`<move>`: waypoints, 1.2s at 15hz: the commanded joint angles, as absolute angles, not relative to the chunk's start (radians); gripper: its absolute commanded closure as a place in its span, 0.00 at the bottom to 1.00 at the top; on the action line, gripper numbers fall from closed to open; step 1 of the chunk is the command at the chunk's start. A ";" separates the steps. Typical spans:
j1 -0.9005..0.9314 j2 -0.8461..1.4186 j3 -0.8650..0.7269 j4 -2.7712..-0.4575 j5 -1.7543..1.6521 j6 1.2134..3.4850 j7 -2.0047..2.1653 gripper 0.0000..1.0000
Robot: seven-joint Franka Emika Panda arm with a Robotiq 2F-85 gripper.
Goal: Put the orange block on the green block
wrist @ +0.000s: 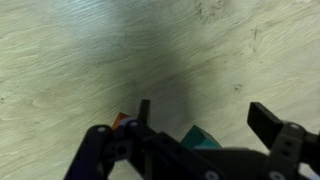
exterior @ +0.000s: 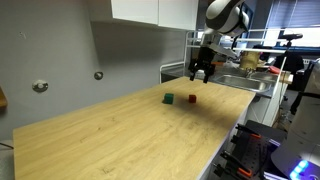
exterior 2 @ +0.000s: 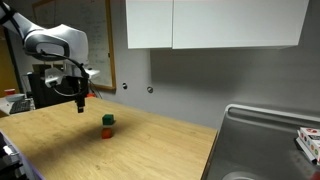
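Observation:
I need to move my gripper to the orange block's upper sides [exterior: 192,97] [wrist: 120,120] next and close it there, because this block must go on the green block.
The orange block [exterior: 192,99] and the green block [exterior: 169,98] sit a small gap apart on the wooden table [exterior: 120,135]. In an exterior view the green block [exterior 2: 109,119] shows just behind the orange block [exterior 2: 105,131]. My gripper [exterior: 203,70] hangs above the table, on the near side of the blocks and apart from them; it also shows in an exterior view [exterior 2: 81,103]. In the wrist view the gripper [wrist: 205,118] is open and empty. The green block [wrist: 200,137] peeks out behind the gripper body, and a sliver of the orange block [wrist: 120,121] shows at the left.
A metal sink [exterior 2: 262,140] adjoins the table's end, with cluttered items beyond it [exterior: 250,60]. White wall cabinets [exterior 2: 215,22] hang above. The table's front edge [exterior: 225,140] drops off to the floor.

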State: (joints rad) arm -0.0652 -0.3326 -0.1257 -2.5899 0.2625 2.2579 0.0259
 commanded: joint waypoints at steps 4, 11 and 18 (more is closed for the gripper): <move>-0.105 -0.061 -0.167 -2.413 0.322 2.264 0.043 0.00; -0.134 0.192 -0.160 -2.226 0.327 2.233 0.101 0.00; -0.167 0.351 -0.160 -2.115 0.322 2.193 0.150 0.32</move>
State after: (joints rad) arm -0.1510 0.3025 -0.1668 -2.1814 0.3253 2.2424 0.1115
